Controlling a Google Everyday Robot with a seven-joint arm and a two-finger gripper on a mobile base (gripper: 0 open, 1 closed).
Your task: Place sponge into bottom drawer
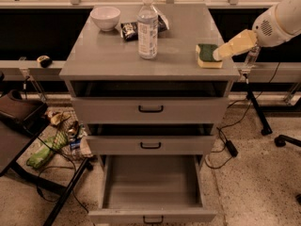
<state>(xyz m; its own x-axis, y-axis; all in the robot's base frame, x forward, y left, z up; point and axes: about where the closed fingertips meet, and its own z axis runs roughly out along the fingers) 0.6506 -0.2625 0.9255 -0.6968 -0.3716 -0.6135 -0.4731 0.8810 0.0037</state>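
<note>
The sponge's side (pixel 199 52) that faces the water bottle is next for my gripper to close on, after it reaches over the sponge.
The sponge (pixel 207 55), dark green on top with a pale yellow body, lies at the right front of the grey cabinet's top (pixel 108 55). My gripper (pixel 221 53) reaches in from the right on a white arm and its tip is at the sponge's right edge. The bottom drawer (pixel 151 188) is pulled out and open below the two drawers above, and its tray is bare. Its black handle (pixel 153 219) shows at the front edge.
A clear water bottle (pixel 147 27), a white bowl (pixel 105 17) and a dark snack packet (pixel 129 29) stand on the cabinet's top. A black chair (pixel 19 121) and floor clutter (pixel 56 140) are at the left. Cables and stand legs (pixel 256 117) are at the right.
</note>
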